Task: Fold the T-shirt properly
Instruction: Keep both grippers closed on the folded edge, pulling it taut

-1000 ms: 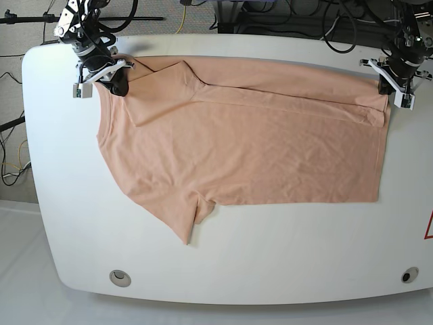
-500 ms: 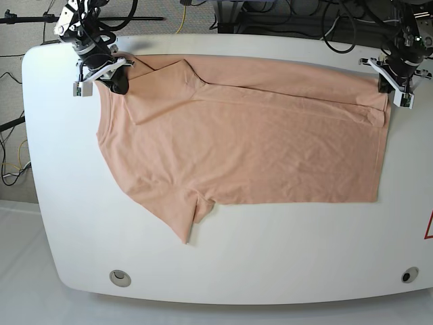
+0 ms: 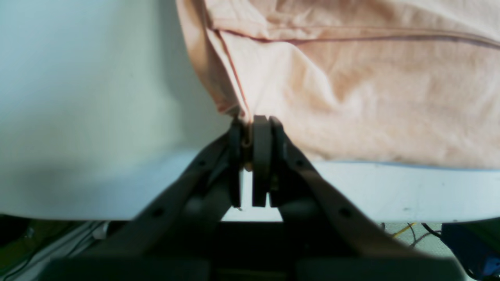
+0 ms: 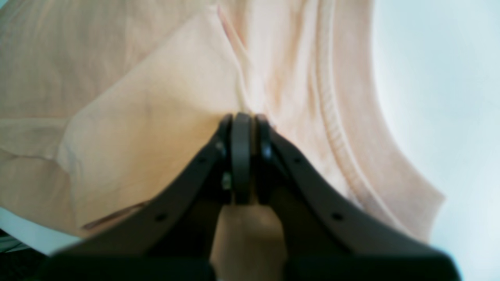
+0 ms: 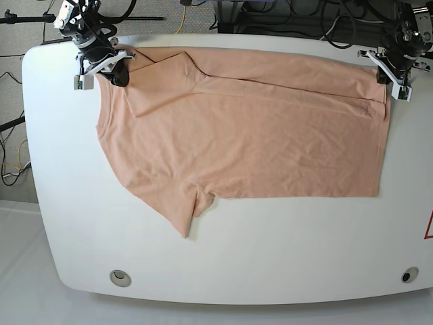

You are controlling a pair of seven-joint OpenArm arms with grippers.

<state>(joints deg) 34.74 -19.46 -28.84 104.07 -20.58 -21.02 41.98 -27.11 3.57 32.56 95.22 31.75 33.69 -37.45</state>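
The robot's left gripper will release the T-shirt's hem corner on the bare white table [image 5: 407, 76] [image 3: 192, 146] just outside the shirt's hem.
The peach T-shirt [image 5: 250, 135] lies flat on the white table [image 5: 270, 250], its far long edge folded over toward the middle, with one sleeve [image 5: 186, 217] pointing to the near side. No logo shows. My right gripper [image 5: 118, 73] is shut on the shirt's far left corner near the collar; the right wrist view shows the jaws [image 4: 242, 119] closed on fabric [image 4: 156, 109]. My left gripper [image 5: 387, 84] is shut on the far right hem corner; the left wrist view shows it [image 3: 252, 121] pinching the hem [image 3: 351, 89] just above the table's far edge.
Two round holes sit near the table's front edge, one at the left [image 5: 120, 277] and one at the right [image 5: 408, 275]. A red mark [image 5: 429, 227] shows at the right edge. Cables and stands [image 5: 284, 17] lie behind the table.
Both grippers have moved toward the table's far edge, still shut on the shirt. The shirt has slid with them and its far edge is pulled straighter.
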